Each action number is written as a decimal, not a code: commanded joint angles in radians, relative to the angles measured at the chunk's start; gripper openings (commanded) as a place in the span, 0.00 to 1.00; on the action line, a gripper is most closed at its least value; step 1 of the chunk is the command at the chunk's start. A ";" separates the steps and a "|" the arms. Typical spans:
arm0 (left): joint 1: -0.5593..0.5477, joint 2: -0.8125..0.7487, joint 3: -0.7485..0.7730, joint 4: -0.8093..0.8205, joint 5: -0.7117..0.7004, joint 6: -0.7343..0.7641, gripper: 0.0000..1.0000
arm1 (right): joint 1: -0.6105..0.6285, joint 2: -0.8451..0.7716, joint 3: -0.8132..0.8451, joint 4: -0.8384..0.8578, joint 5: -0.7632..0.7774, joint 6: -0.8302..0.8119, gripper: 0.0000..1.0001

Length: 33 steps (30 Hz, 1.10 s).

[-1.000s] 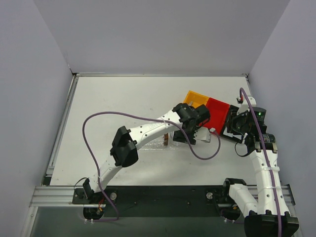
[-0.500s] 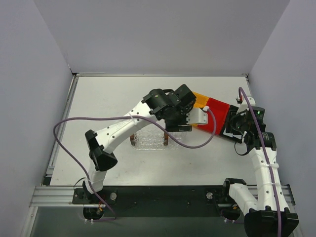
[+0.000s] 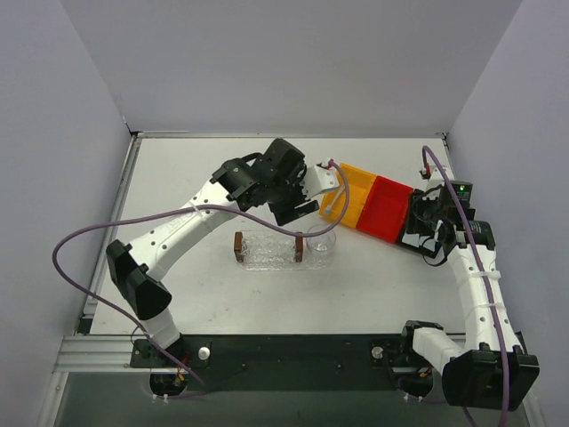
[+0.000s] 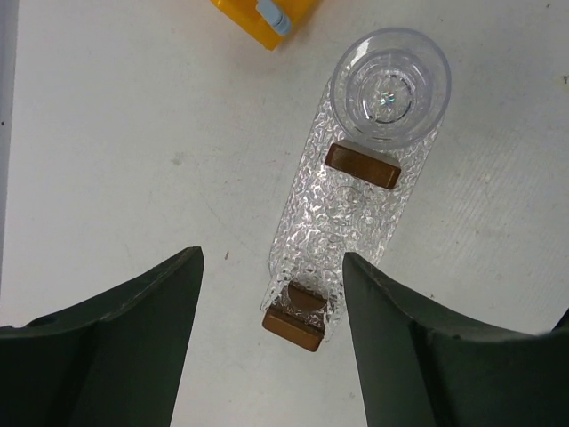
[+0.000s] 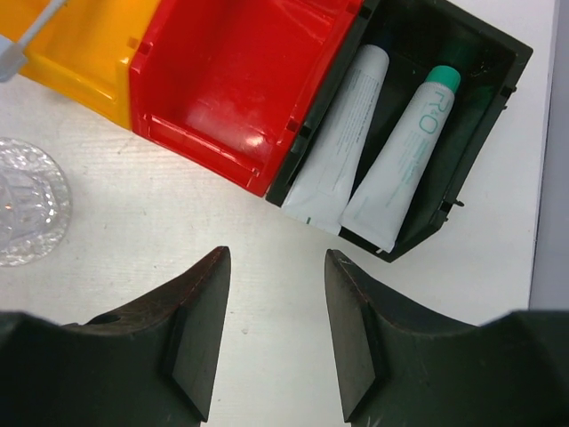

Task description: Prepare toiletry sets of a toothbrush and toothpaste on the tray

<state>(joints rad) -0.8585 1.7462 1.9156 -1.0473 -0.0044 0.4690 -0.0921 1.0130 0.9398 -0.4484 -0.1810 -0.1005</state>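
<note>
My right gripper is to go next to the flat end (image 3: 409, 240) (image 5: 311, 210) of the whitish toothpaste tube beside the red bin and close there.
The clear bumpy tray (image 4: 356, 209) lies on the table below my left gripper (image 4: 271, 267), which hangs open and empty above its near end. The tray (image 3: 267, 250) carries a clear round cup (image 4: 389, 84) and two brown blocks (image 4: 362, 166). A light-blue toothbrush tip (image 4: 272, 15) pokes from the yellow bin (image 4: 249, 22). Two whitish toothpaste tubes (image 5: 342, 142) lie side by side in a black bin (image 5: 484, 98). My right gripper (image 5: 276, 267) is open over bare table just in front of that bin, holding nothing.
The yellow bin (image 3: 354, 189), a red bin (image 3: 388, 208) and the black bin stand in a diagonal row at the right. The red bin (image 5: 240, 80) looks empty. The left arm's purple cable (image 3: 178, 218) loops over the table. Walls enclose the table.
My left arm has swung back and left from over the bins and tray, uncovering the tray. The right gripper's jaws have spread a little wider.
</note>
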 commanded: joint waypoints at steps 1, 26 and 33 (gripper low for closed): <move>0.045 -0.146 -0.142 0.226 0.040 -0.063 0.74 | -0.008 0.032 0.010 -0.033 0.002 -0.117 0.42; 0.179 -0.356 -0.579 0.392 0.126 0.034 0.75 | 0.046 0.230 -0.185 0.126 0.118 -0.574 0.45; 0.182 -0.347 -0.576 0.386 0.127 0.031 0.75 | 0.075 0.251 -0.249 0.255 0.173 -0.605 0.45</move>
<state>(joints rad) -0.6830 1.4338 1.3258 -0.7071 0.0952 0.4919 -0.0296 1.2465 0.7177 -0.2935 -0.0612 -0.6666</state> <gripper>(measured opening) 0.745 0.451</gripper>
